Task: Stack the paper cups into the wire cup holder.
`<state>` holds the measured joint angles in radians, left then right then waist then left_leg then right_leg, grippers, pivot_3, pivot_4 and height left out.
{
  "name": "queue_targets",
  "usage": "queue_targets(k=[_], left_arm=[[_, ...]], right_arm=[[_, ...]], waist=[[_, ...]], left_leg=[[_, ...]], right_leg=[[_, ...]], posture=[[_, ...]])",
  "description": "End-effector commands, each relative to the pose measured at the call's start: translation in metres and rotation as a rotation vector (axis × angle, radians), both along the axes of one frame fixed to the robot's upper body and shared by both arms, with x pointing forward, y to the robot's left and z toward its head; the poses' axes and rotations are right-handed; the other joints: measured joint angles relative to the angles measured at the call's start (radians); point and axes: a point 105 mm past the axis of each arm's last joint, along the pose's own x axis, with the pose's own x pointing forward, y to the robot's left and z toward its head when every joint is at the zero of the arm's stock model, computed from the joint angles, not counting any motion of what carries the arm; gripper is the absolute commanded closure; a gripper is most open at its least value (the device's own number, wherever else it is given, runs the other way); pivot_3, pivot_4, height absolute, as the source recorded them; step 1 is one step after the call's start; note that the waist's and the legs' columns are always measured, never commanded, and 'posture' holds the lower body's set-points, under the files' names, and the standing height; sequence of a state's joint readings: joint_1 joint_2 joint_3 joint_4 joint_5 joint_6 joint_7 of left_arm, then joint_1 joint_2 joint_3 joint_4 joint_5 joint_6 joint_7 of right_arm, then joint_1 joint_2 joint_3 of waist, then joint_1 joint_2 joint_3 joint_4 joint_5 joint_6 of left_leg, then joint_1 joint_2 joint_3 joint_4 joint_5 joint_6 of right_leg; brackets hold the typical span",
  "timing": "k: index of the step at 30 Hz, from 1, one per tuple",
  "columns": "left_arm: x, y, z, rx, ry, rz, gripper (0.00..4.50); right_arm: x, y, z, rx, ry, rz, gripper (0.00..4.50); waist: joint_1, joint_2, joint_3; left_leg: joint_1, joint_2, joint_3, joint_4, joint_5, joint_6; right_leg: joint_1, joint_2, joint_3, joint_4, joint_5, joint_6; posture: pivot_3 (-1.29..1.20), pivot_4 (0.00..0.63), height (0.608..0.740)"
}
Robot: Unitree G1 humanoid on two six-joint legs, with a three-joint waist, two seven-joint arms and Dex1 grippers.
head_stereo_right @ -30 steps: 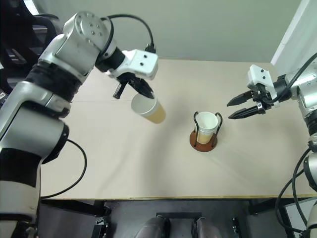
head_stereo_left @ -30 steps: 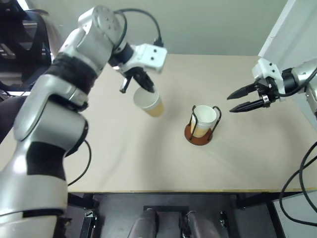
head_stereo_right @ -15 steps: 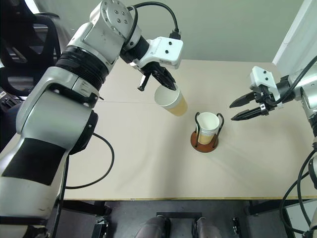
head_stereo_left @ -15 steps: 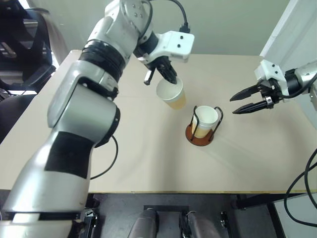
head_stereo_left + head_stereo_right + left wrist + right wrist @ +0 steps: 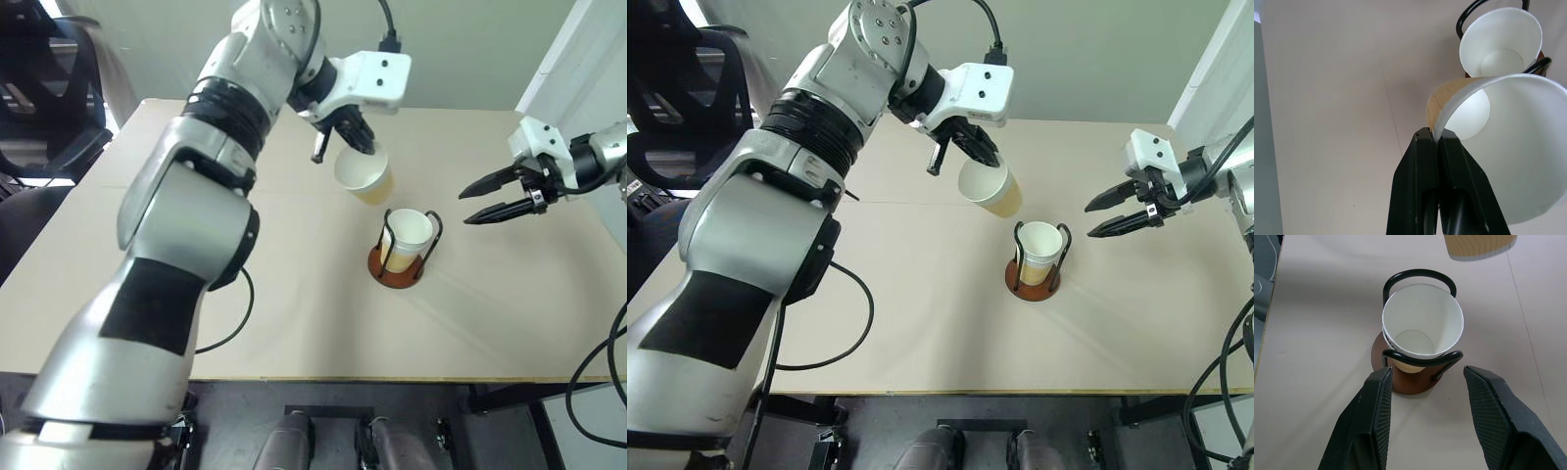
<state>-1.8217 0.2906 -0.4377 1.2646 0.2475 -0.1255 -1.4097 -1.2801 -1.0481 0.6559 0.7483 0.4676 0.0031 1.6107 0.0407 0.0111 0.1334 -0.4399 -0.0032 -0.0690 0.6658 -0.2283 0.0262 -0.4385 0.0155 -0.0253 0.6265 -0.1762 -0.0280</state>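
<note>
My left gripper is going to release the tan-walled paper cup inside the white opening of the cups (image 5: pixel 410 227) (image 5: pixel 1501 44) that stand in the wire holder.
A tan-walled paper cup (image 5: pixel 363 176) hangs tilted in the air, just up and left of the wire cup holder (image 5: pixel 396 262). My left gripper (image 5: pixel 360 143) is shut on that cup's rim (image 5: pixel 1449 117). The holder, a reddish-brown disc with black wire loops, stands at mid table with stacked paper cups (image 5: pixel 1421 324) inside it, white mouth up. My right gripper (image 5: pixel 474 201) hovers open to the holder's right, apart from it, its fingers (image 5: pixel 1369 423) pointing at the holder with nothing between them.
The beige table (image 5: pixel 245 294) runs wide around the holder. A dark chair (image 5: pixel 49 88) stands off the table's left side. A pale wall panel (image 5: pixel 573 59) rises at the right, behind my right arm.
My left arm has carried the held cup rightward across the table, from well left of the holder to just above its left side. The right gripper has stayed in place.
</note>
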Motion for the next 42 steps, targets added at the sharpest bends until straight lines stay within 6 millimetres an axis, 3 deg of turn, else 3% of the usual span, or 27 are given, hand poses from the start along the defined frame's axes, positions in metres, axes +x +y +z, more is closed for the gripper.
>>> queue_targets(k=[1,16,39,42], left_arm=[[-0.006,-0.016,0.016,-0.043,-0.063,-0.042,4.45],[-0.013,-0.041,0.000,-0.065,-0.008,-0.111,4.45],[-0.017,-0.052,-0.023,-0.043,0.060,-0.156,4.45],[-0.017,-0.051,-0.025,-0.035,0.061,-0.150,3.82]], right_arm=[[-0.004,-0.002,0.010,0.002,-0.031,0.006,2.21],[-0.007,-0.003,0.011,-0.003,-0.035,0.009,2.21],[-0.004,-0.009,0.010,-0.016,-0.050,-0.011,2.21],[-0.005,-0.007,0.011,-0.016,-0.046,-0.005,2.21]], waist=[[0.000,0.000,0.000],[0.004,0.000,0.000],[0.007,0.000,0.000],[0.008,0.000,0.000]], left_leg=[[0.000,0.000,0.000,0.000,0.000,0.000],[0.000,0.000,0.001,0.001,0.000,0.000],[0.001,0.000,0.002,0.004,0.000,0.001],[0.001,0.000,0.002,0.004,0.000,0.001]], right_leg=[[0.000,0.000,0.000,0.000,0.000,0.000],[0.000,0.000,0.000,0.001,0.000,0.001],[0.001,0.000,0.000,0.003,0.001,0.002],[0.001,0.000,0.000,0.003,0.001,0.002]], posture=[[0.00,0.150,0.740],[0.00,0.150,0.740],[0.00,0.150,0.740],[0.00,0.150,0.740]])
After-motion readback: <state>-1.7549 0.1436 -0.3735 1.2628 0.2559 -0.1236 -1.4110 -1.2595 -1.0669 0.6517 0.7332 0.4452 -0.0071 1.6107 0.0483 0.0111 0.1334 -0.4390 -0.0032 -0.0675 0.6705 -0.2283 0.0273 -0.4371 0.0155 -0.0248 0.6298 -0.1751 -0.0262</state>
